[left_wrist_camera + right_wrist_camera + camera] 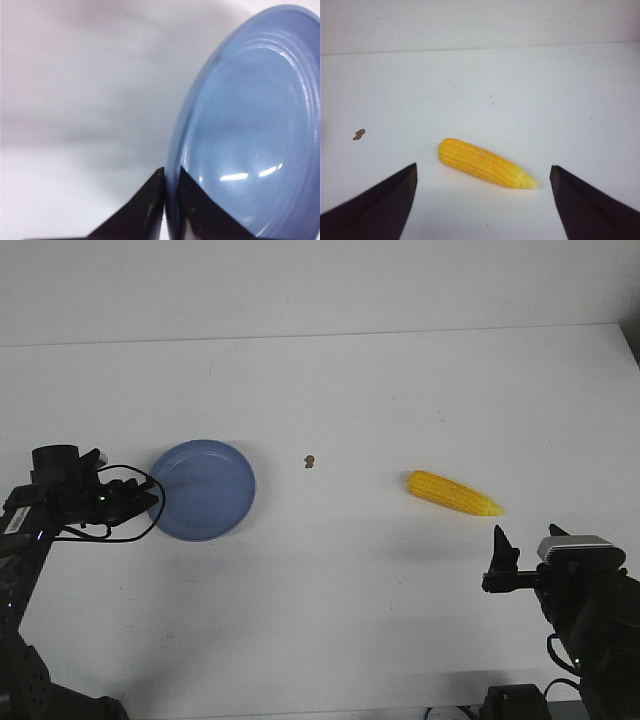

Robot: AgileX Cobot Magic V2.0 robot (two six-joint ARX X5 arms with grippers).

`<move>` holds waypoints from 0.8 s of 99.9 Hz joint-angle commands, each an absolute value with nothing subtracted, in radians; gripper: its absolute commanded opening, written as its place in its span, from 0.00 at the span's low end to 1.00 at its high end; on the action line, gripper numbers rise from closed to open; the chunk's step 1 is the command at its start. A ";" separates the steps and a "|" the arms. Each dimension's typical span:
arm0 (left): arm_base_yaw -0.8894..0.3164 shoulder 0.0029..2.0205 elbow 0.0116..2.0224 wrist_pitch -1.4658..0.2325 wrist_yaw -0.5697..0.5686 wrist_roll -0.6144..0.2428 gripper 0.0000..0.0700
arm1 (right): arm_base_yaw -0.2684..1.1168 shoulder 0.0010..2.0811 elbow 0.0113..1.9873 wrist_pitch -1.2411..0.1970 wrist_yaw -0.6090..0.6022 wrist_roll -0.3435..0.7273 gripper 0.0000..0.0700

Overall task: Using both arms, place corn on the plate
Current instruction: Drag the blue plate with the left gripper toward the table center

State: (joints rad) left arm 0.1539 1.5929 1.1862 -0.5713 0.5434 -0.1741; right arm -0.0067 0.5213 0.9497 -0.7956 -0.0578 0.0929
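Note:
My left gripper is going to let go of the blue plate on the open table on my side of the brown speck (326, 578).
The blue plate (205, 490) is on the white table, left of centre. My left gripper (152, 502) is shut on its left rim; in the left wrist view the two black fingers (171, 172) pinch the plate's edge (250, 125), one outside and one inside. The yellow corn (455, 494) lies on the table at the right, its point to the right. My right gripper (525, 538) is open and empty, just nearer than the corn. In the right wrist view the corn (485, 163) lies ahead of the wide-apart fingers (483, 166), not touching them.
A tiny brown speck (310, 460) lies between plate and corn; it also shows in the right wrist view (358, 134). The table's far edge meets a white wall behind.

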 commanded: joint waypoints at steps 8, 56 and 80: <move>0.065 1.597 1.196 -0.577 0.561 -0.166 0.01 | -0.006 0.524 0.968 -0.786 -0.059 0.085 0.80; -0.316 1.632 1.192 -0.574 0.561 -0.143 0.01 | -0.006 0.524 0.968 -0.786 -0.059 0.086 0.80; -0.419 1.743 1.192 -0.555 0.583 -0.140 0.01 | -0.006 0.524 0.968 -0.787 -0.059 0.086 0.80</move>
